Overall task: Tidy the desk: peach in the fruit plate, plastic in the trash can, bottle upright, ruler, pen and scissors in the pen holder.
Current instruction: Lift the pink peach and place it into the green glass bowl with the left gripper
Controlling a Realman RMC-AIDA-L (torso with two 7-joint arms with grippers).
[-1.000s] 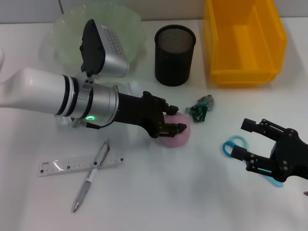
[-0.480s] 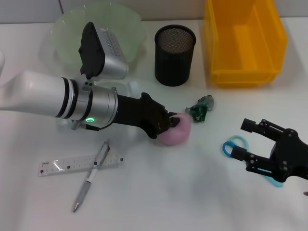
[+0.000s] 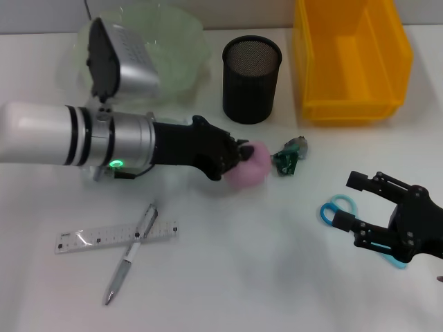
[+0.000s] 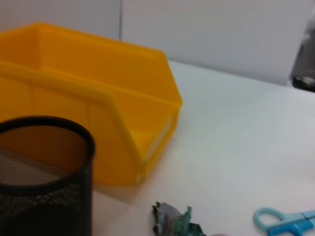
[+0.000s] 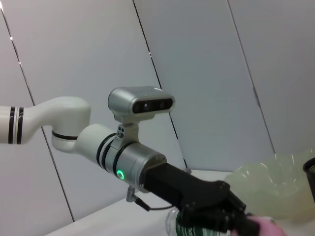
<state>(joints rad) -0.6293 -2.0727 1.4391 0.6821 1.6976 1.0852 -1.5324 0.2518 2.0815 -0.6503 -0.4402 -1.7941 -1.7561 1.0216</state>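
Observation:
Next, I release the pink peach with my left gripper near the middle of the pale green fruit plate (image 3: 145,65).
My left gripper (image 3: 237,156) is shut on the pink peach (image 3: 250,169), held just above the desk (image 3: 228,277) in front of the pen holder (image 3: 252,79). The pale green fruit plate (image 3: 181,34) lies at the back left, partly behind my left wrist. Crumpled green plastic (image 3: 288,156) lies right of the peach. My right gripper (image 3: 348,203) stands open by the blue scissors (image 3: 331,207). Ruler (image 3: 114,237) and pen (image 3: 130,254) lie crossed at the front left. The yellow trash can (image 3: 349,59) stands at the back right. The bottle (image 5: 176,227) is mostly hidden under my left arm.
The left wrist view shows the trash can (image 4: 98,98), the pen holder (image 4: 44,172), the plastic (image 4: 172,221) and the scissors (image 4: 285,221). My left arm spans the desk's left half at mid-depth.
My left gripper closed on the peach, then carried it up and toward the back of the desk. The wrist turned. The right arm has not moved.

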